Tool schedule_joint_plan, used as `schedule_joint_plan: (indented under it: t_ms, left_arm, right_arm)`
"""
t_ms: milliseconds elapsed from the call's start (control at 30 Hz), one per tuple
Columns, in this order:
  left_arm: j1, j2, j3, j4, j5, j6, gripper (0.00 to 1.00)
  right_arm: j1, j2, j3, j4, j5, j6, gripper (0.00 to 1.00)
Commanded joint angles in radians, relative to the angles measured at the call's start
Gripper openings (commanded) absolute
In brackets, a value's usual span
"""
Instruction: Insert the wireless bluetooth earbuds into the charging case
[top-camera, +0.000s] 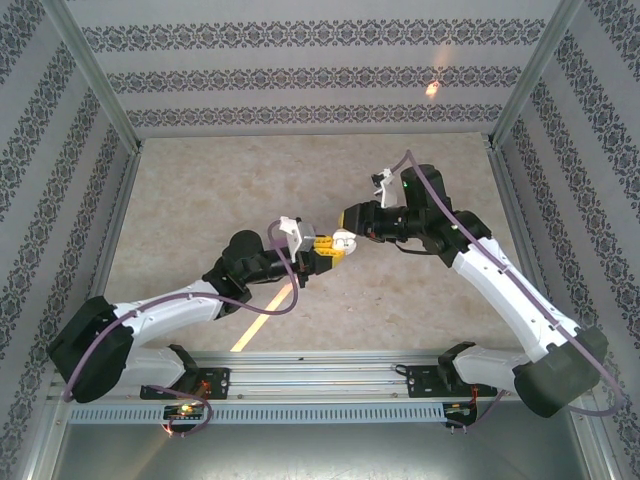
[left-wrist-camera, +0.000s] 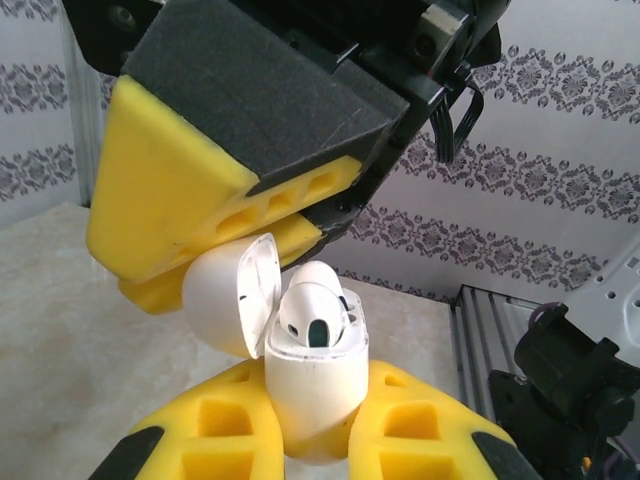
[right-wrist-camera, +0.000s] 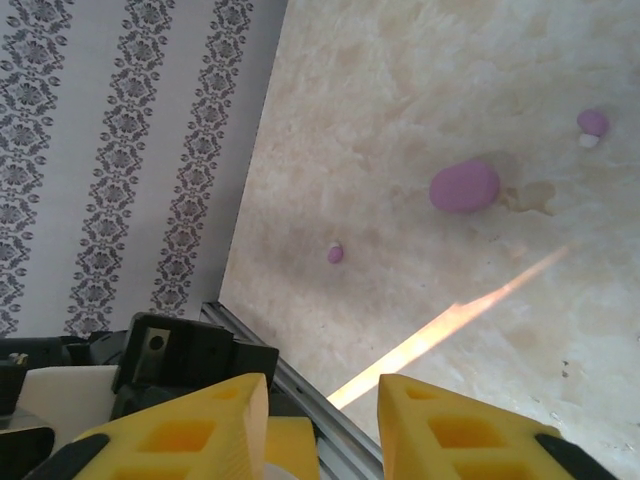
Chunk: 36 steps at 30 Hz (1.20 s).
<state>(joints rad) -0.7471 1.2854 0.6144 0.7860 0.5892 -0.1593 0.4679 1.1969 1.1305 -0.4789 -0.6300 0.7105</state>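
The white case, now held in the air over mid-table, will go down from my left gripper onto the open beige table (top-camera: 265, 211), in a spot that is farther out from my left arm's base.
A pink-lilac oval charging case (right-wrist-camera: 465, 186) lies shut on the beige table. Two tiny lilac earbuds lie apart from it, one (right-wrist-camera: 335, 253) to its left and one (right-wrist-camera: 592, 124) to its right. My left gripper (left-wrist-camera: 315, 430) is shut on a different, white case (left-wrist-camera: 310, 385), held in the air. Its hinged lid (left-wrist-camera: 225, 300) is open and a white earbud (left-wrist-camera: 312, 310) sits in it. My right gripper (right-wrist-camera: 320, 420) is open, its yellow fingers (left-wrist-camera: 200, 200) right above that lid. The two grippers meet over mid-table, left (top-camera: 325, 255) and right (top-camera: 348, 238).
A metal rail (right-wrist-camera: 300, 400) and patterned walls (right-wrist-camera: 130, 150) bound the table. An orange streak of light (right-wrist-camera: 450, 325) crosses the table near the front. Open tabletop (top-camera: 220, 190) stretches behind the arms.
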Motion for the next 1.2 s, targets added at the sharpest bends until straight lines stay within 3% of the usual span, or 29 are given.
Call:
schedule_joint_plan:
  t_ms: [0,267,567,733,867,1000,1167]
  left_arm:
    - [-0.011,0.021,0.038,0.118,-0.002,-0.051,0.0]
    - [-0.003,0.022,0.03,0.079,-0.082,-0.094,0.0]
    - [0.061,0.0,-0.024,0.075,-0.147,-0.239,0.0]
    - [0.165,-0.024,0.012,-0.159,-0.169,-0.336,0.0]
    - [0.315,0.01,0.057,-0.35,-0.139,-0.418,0.0]
    - [0.445,0.128,0.158,-0.485,-0.056,-0.491,0.0]
    - [0.541,0.328,0.301,-0.559,-0.015,-0.504,0.0]
  right_arm:
    - [0.012,-0.055,-0.04,0.011,-0.097,0.008,0.32]
    - [0.011,-0.096,-0.031,-0.071,-0.104,-0.05,0.3]
    - [-0.053,-0.175,0.006,-0.256,0.081,-0.137,0.4]
    - [-0.109,-0.198,-0.035,-0.253,0.137,-0.112,0.4]
    - [-0.116,-0.183,-0.076,-0.215,0.148,-0.086,0.4]
    - [-0.098,-0.126,-0.099,-0.163,0.157,-0.058,0.41]
    - [-0.039,0.005,-0.056,-0.136,0.2,-0.061,0.41]
